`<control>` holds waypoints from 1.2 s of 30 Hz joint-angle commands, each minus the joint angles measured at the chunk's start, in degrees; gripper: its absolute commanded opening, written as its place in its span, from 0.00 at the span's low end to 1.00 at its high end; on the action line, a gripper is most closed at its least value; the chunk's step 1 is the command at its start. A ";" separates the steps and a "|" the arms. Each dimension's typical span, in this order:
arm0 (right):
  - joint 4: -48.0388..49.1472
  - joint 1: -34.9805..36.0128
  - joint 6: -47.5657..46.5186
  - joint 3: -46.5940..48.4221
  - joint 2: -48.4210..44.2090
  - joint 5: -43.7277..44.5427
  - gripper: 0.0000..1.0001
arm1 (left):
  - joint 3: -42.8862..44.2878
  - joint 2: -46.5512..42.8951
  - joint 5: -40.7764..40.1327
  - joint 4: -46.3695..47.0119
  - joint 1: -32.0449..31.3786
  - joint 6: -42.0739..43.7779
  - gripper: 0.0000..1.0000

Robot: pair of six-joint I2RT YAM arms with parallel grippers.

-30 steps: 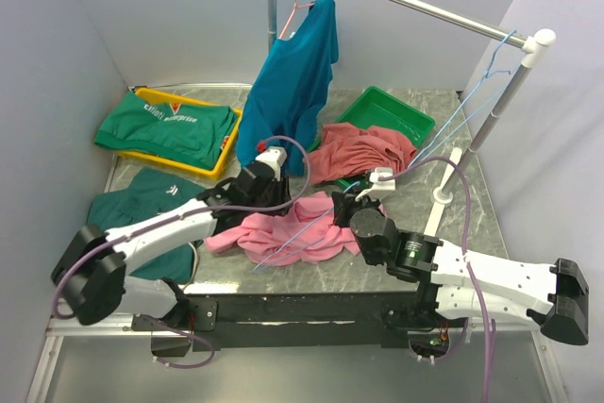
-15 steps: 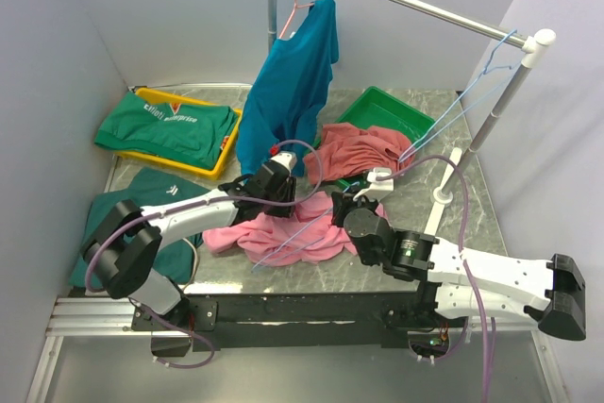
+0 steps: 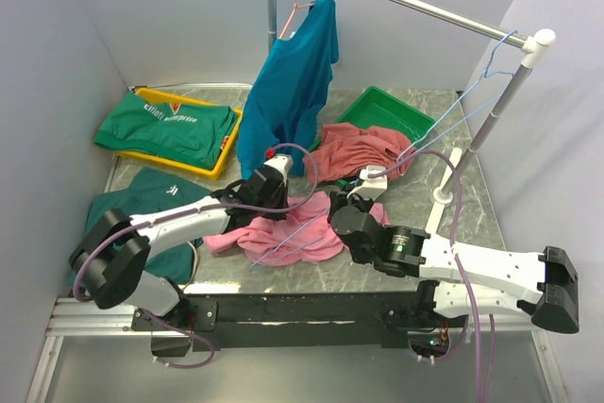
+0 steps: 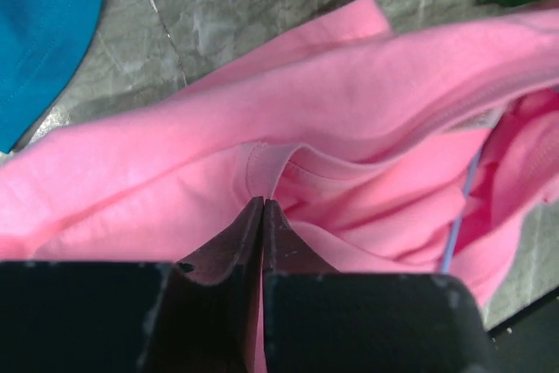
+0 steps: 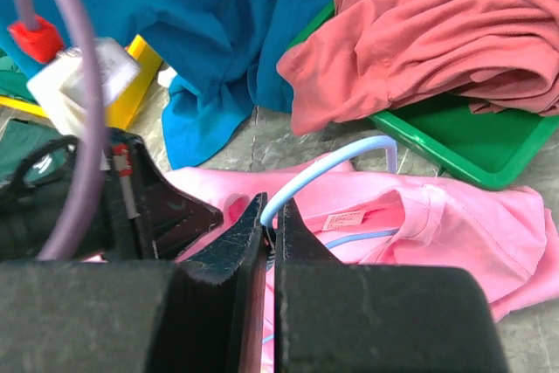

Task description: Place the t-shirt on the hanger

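The pink t-shirt's collar hangs slack, the light-blue hanger's loose end outside it; next my left gripper pulls the collar's edge [image 4: 295, 149] taut.
The pink t-shirt [image 3: 283, 231] lies crumpled on the marble table between the two arms. My left gripper [image 4: 263, 202] is shut on a fold of its fabric beside the collar seam; from above it [image 3: 280, 203] sits near the middle of the shirt's back edge. The light-blue hanger [image 3: 300, 233] lies partly inside the shirt, with its wire [image 4: 458, 216] showing at the right. My right gripper [image 5: 272, 212] is shut on the hanger's hook [image 5: 332, 162], which curves up out of the collar opening [image 5: 410, 216]. The right gripper [image 3: 334, 214] is at the shirt's right side.
A teal-blue shirt [image 3: 293, 82] hangs from the rail on a pink hanger. A dusty rose garment [image 3: 363, 148] spills from the green tray [image 3: 396, 109]. A yellow tray [image 3: 212, 169] holds a green shirt; another green garment [image 3: 142, 200] lies left. A spare blue hanger [image 3: 477, 92] hangs by the rack post.
My left arm reached down to the shirt's edge and its gripper closed on the pink fabric. The right arm shifted slightly left, still gripping the hanger.
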 commanded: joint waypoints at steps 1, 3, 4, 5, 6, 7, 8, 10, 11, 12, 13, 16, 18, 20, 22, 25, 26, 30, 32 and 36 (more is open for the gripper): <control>-1.16 0.79 4.49 2.30 0.67 1.75 0.00 | 0.08 -3.26 2.02 2.24 0.12 0.97 0.12; -1.07 0.79 4.75 2.21 0.93 1.66 0.00 | 1.48 -2.21 2.11 1.62 0.21 1.14 0.22; -1.16 0.97 4.84 2.30 1.02 1.66 0.00 | 2.01 -1.77 2.89 1.71 0.12 1.14 0.30; -1.51 0.97 4.93 2.47 1.20 1.75 0.00 | 2.45 -1.33 3.08 1.53 0.03 1.06 0.32; -1.69 0.97 4.84 2.56 1.28 1.75 0.00 | 3.33 -0.46 2.82 1.27 -0.14 0.88 0.37; -1.78 1.06 4.93 2.74 1.29 1.84 0.00 | 3.86 0.07 2.38 0.92 -0.58 0.88 0.37; -1.78 0.97 4.75 2.74 1.37 1.84 0.00 | 4.39 0.69 1.59 0.31 -0.67 0.97 0.37; -1.60 0.97 4.75 2.74 1.29 1.75 0.00 | 5.71 2.53 0.27 -1.36 -1.46 1.14 0.37; -1.60 0.97 4.66 2.83 1.29 1.75 0.00 | 5.97 3.15 -0.87 -1.63 -1.64 1.14 0.37; -1.60 0.88 4.75 2.83 1.37 1.58 0.00 | 6.23 3.33 -1.23 -1.72 -1.90 1.23 0.37; -1.60 0.97 4.84 2.83 1.46 1.49 0.00 | 6.24 3.51 -1.49 -1.63 -2.16 1.06 0.37; -1.51 0.97 4.93 3.00 1.90 1.31 0.00 | 7.11 4.91 -3.68 -2.86 -2.43 0.97 0.36; -1.60 0.97 4.84 3.35 2.08 1.05 0.00 | 8.16 6.22 -7.53 -4.00 -2.87 1.14 0.34; -1.69 1.06 4.84 3.79 2.51 0.87 0.00 | 8.78 7.02 -10.80 -5.76 -3.92 1.23 0.34; -1.69 1.14 4.66 3.88 2.69 0.87 0.00 | 9.14 7.55 -13.34 -6.29 -4.54 1.32 0.33; -1.69 1.41 4.84 4.06 3.04 0.87 0.00 | 8.88 7.73 -13.71 -6.03 -4.72 1.14 0.28; -1.95 1.49 4.84 4.23 3.13 0.96 0.00 | 8.70 7.55 -13.71 -5.85 -4.72 0.97 0.25; -3.97 1.49 5.81 4.93 3.13 2.62 0.00 | 7.21 4.48 -13.45 -5.32 -4.63 0.44 0.01; -5.11 1.58 6.16 5.55 3.04 2.98 0.00 | 5.63 1.16 -13.01 -4.97 -4.63 0.35 0.01; -8.36 1.93 8.17 8.18 3.48 5.61 0.00 | 1.50 -7.20 -12.05 -4.54 -4.63 -0.96 0.01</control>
